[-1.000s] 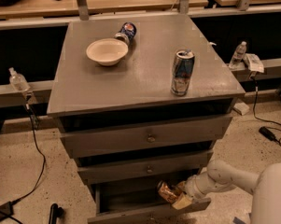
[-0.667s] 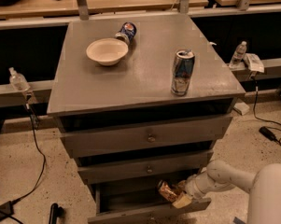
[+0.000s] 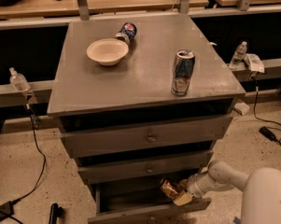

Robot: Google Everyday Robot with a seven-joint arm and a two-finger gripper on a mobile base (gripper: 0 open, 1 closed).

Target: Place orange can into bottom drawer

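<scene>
Next, the gripper releases the orange can, which hangs tilted over that drawer now, inside the bottom drawer (image 3: 171,185), close under the middle drawer's front.
The orange can (image 3: 167,189) is shiny orange-gold and hangs tilted over the open bottom drawer (image 3: 149,212), just under the middle drawer's front. My gripper (image 3: 176,193) reaches in from the right on a white arm and is shut on the can. One cream finger (image 3: 182,199) shows below the can. The drawer is pulled out and its dark inside shows to the left of the can. I cannot tell whether the can touches the drawer floor.
On the grey cabinet top (image 3: 144,73) stand a white bowl (image 3: 107,51), a tall blue-and-silver can (image 3: 182,72) and a dark blue cola can (image 3: 126,31) lying down. My white base (image 3: 266,197) is at lower right. Cables lie on the floor on both sides.
</scene>
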